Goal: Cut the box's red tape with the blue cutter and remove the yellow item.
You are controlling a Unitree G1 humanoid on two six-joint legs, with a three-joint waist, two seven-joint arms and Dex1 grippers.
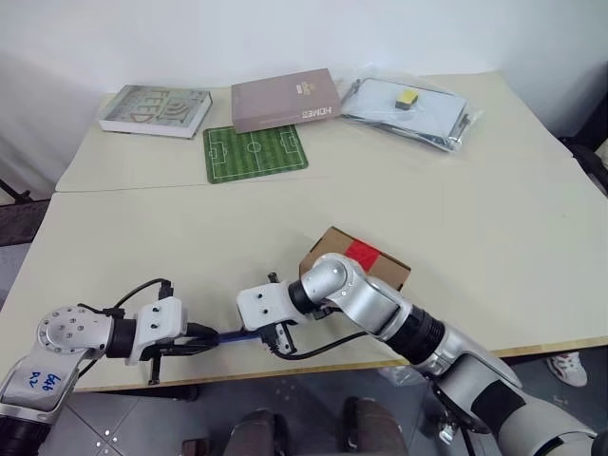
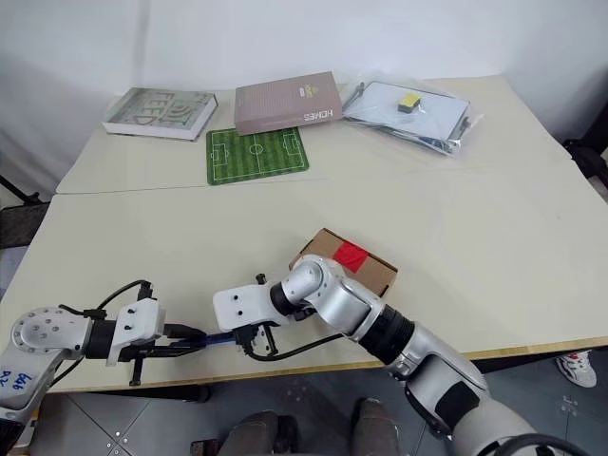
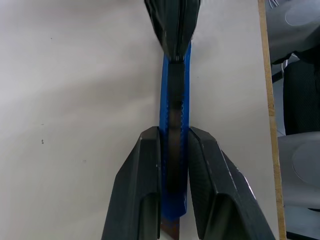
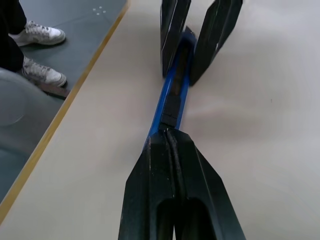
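Note:
Next, my right gripper backs away, opens and grabs the cutter's rear end [image 4: 151, 136] before cutting the tape, as my left gripper holds the blue cutter around its blade end.
The blue cutter [image 1: 233, 334] hangs level just above the table's near edge, between my two grippers. My left gripper [image 3: 174, 132] is shut on its front, blade-end half, one finger on each side of the blue body [image 3: 175, 115]. My right gripper [image 4: 169, 131] is shut, its closed tips against the cutter's other end [image 4: 172, 100]; whether they pinch anything I cannot tell. The brown box [image 1: 328, 242] sits on the table right behind my right wrist, and the red tape [image 1: 363, 254] lies on its top.
At the table's far side lie a grey book [image 1: 157, 109], a brownish-pink book [image 1: 285, 99], a green football-pitch mat [image 1: 255, 152] and a clear bag with a yellow block [image 1: 407, 97]. The wooden table edge [image 4: 65, 107] runs close beside the grippers. A person's shoes [image 4: 42, 35] stand on the floor.

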